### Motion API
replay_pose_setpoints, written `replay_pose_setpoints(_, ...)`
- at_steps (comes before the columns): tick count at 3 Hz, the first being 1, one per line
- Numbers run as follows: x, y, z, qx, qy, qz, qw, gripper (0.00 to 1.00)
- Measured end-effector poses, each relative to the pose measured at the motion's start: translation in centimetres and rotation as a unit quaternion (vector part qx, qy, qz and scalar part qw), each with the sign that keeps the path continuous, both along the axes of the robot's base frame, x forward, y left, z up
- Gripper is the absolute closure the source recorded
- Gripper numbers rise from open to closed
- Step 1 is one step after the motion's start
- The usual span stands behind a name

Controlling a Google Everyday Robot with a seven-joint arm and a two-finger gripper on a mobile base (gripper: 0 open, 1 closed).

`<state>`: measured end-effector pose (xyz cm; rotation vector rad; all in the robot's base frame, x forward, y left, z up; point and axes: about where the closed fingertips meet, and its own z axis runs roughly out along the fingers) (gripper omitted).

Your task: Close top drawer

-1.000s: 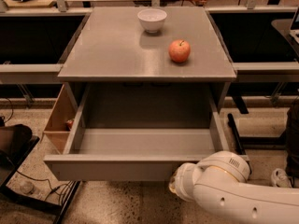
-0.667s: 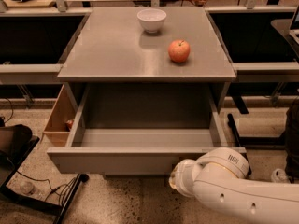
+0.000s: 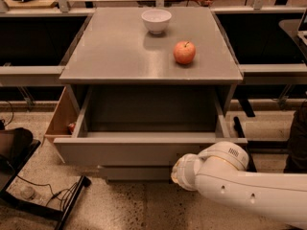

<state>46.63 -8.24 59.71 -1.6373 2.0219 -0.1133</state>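
Next, my gripper will push the top drawer [image 3: 150, 121] further in, then let go of it while its front still sticks out a little from under the grey cabinet top.
The top drawer [image 3: 120, 151] is a wide, shallow grey drawer and stands partly open under the cabinet top. Its grey inside shows nothing in it. My gripper [image 3: 179, 172] is at the end of the white arm [image 3: 240, 186], low on the right. It is at the lower right of the drawer's plain front panel, and the arm's wrist mostly hides it. Whether it touches the panel I cannot tell.
A white bowl [image 3: 156, 20] and a red apple [image 3: 184, 52] sit on the grey cabinet top [image 3: 110, 56]. A light wooden box [image 3: 60, 116] hangs at the cabinet's left side. A lower drawer front [image 3: 134, 172] shows below. A dark stand and cables [image 3: 43, 195] lie on the floor at left.
The top drawer has slid further into the cabinet, so less of its inside shows. My arm has moved forward along with the front panel.
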Motion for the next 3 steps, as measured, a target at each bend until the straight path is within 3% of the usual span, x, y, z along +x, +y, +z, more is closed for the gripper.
replay_pose_setpoints(1,4.2,1.0,0.2,0.005,-0.016,0.012,0.9998,1.00)
replay_pose_setpoints(2,4.6,1.1,0.2,0.005,-0.019,0.014,0.9997,1.00)
replay_pose_setpoints(3,7.5,1.9,0.2,0.007,-0.029,0.023,0.9993,1.00)
